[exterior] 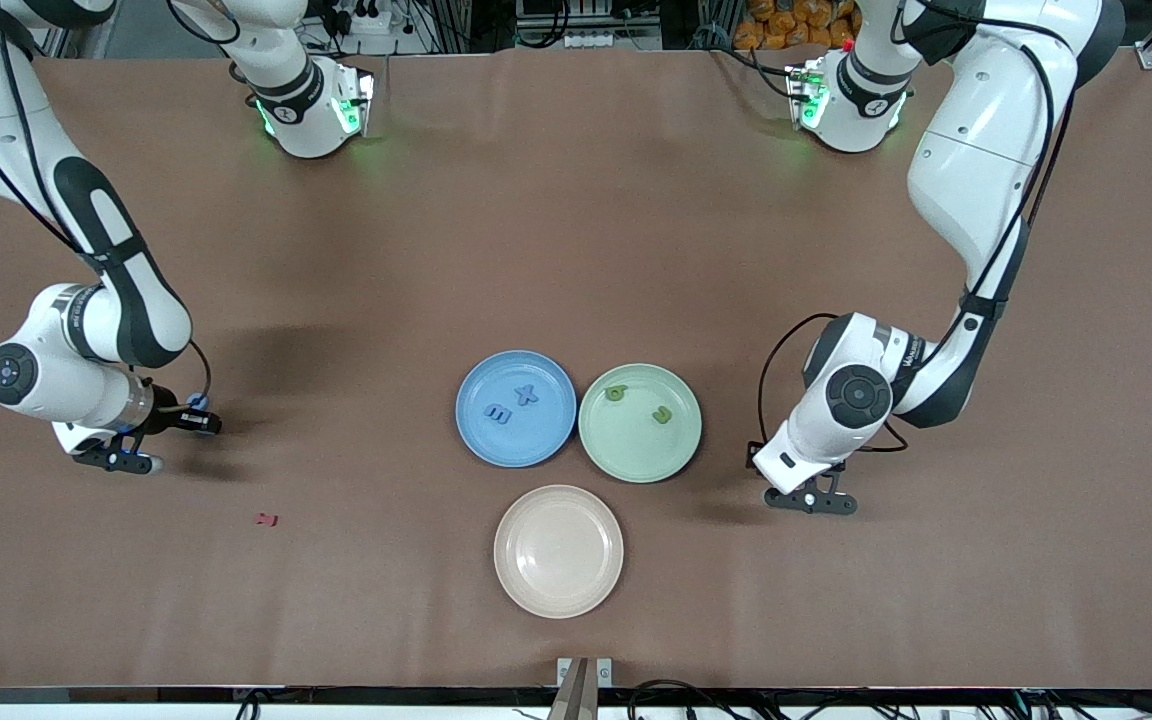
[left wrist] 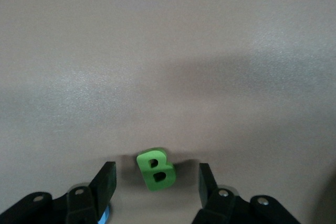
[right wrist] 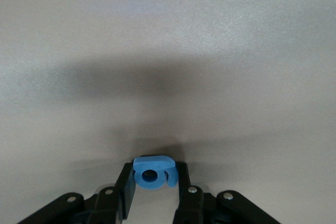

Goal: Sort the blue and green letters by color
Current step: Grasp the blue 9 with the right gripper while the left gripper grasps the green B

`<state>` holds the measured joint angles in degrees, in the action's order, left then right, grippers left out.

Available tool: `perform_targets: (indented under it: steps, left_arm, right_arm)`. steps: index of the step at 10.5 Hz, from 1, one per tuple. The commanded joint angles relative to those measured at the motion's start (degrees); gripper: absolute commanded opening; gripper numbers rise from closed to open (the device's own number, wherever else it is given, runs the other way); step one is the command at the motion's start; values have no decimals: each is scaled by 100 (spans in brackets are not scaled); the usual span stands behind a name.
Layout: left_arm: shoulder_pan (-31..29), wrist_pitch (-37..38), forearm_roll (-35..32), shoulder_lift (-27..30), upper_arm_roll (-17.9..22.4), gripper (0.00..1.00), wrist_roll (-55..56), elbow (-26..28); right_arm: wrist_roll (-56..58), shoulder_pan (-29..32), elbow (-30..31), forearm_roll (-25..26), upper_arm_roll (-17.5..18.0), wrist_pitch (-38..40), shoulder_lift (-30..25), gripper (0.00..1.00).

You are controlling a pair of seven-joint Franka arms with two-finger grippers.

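Next, I let go of the blue letter with my right gripper on the blue plate [exterior: 491,438] next to the blue E, toward the beige plate. The letter is held low over the table.
A blue letter [right wrist: 152,172] is clamped between the fingers of my right gripper [right wrist: 153,178], which is shut on it low over the table at the right arm's end [exterior: 204,422]. My left gripper [left wrist: 157,182] is open, low at the table beside the green plate [exterior: 636,462]. A green B [left wrist: 156,170] lies on the table between its fingers [left wrist: 107,181], with a gap on each side. The blue plate [exterior: 536,442] holds a blue X [exterior: 528,394] and a blue E [exterior: 498,412]. Two green letters [exterior: 617,393] [exterior: 661,414] lie on the green plate.
A beige plate [exterior: 558,550] sits nearer to the front camera than the two coloured plates. A small dark red letter [exterior: 266,519] lies on the brown table toward the right arm's end.
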<state>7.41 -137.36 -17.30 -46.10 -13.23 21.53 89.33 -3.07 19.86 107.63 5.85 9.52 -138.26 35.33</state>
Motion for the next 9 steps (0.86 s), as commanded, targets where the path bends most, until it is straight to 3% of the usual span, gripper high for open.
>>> perform_targets:
  steps: [1, 2, 3, 4, 6, 9]
  left_arm:
    - [23, 104, -37, -110, 31, 69, 0, -187]
    - [15, 104, -28, -110, 31, 62, 1, -187]
    - [14, 104, -36, -110, 31, 48, 27, -179]
    - [32, 104, -37, -110, 31, 35, 140, -170]
    - [58, 104, -45, -110, 31, 1, 220, -170]
    - [76, 121, -28, 3, -65, 0, 308, -144]
  right_arm:
    - [-184, -147, -285, 22, 94, 18, 123, 0]
    - [-411, -288, -408, 30, 129, 114, 115, 0]
    - [-700, -411, -706, -22, 199, 585, 115, 0]
    - [-1025, -665, -1187, -301, 217, 1277, 158, 0]
    - [-1291, -1053, -1709, -1353, 208, 1950, 211, 0]
    - [-2682, -1946, -1893, -2315, 208, 1952, 229, 0]
